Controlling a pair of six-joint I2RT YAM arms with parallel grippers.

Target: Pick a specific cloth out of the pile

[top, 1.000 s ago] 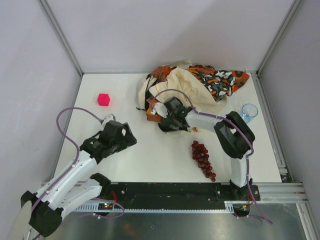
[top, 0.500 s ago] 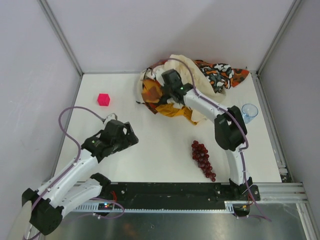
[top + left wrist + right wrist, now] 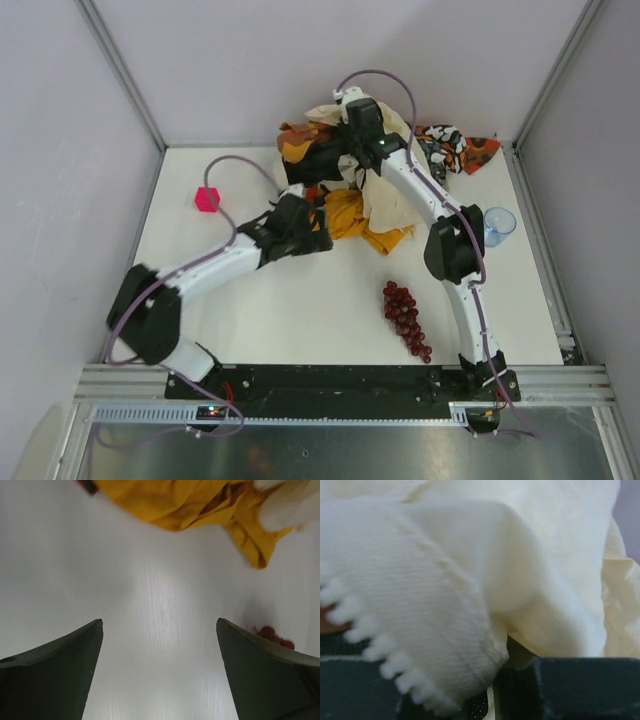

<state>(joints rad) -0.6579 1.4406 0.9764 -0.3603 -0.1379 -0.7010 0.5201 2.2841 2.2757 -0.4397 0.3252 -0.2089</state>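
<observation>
The bunched middle [image 3: 345,208] [image 3: 175,491] of the mustard-yellow cloth, beside the hanging cream-beige cloth, should be grabbed next by my left gripper.
The mustard-yellow cloth [image 3: 352,217] lies bunched on the table at the near edge of the pile [image 3: 390,150]. It also shows at the top of the left wrist view [image 3: 175,502]. My left gripper [image 3: 316,228] is open and empty, low over bare table just left of the yellow cloth; its jaws [image 3: 160,625] stand wide apart. My right gripper [image 3: 335,152] is raised over the pile and shut on the cream-beige cloth [image 3: 385,195], which fills the right wrist view [image 3: 470,580] and hangs down. The camouflage cloth [image 3: 452,150] lies at the back right.
A pink cube [image 3: 207,199] sits at the left. A bunch of red grapes [image 3: 405,318] lies near the front right and shows in the left wrist view [image 3: 272,631]. A clear blue cup [image 3: 497,224] stands at the right edge. Walls close in the back and sides.
My right gripper lifted the cream cloth up and toward the back, uncovering the yellow cloth. My left arm reached forward from the near left to beside the yellow cloth.
</observation>
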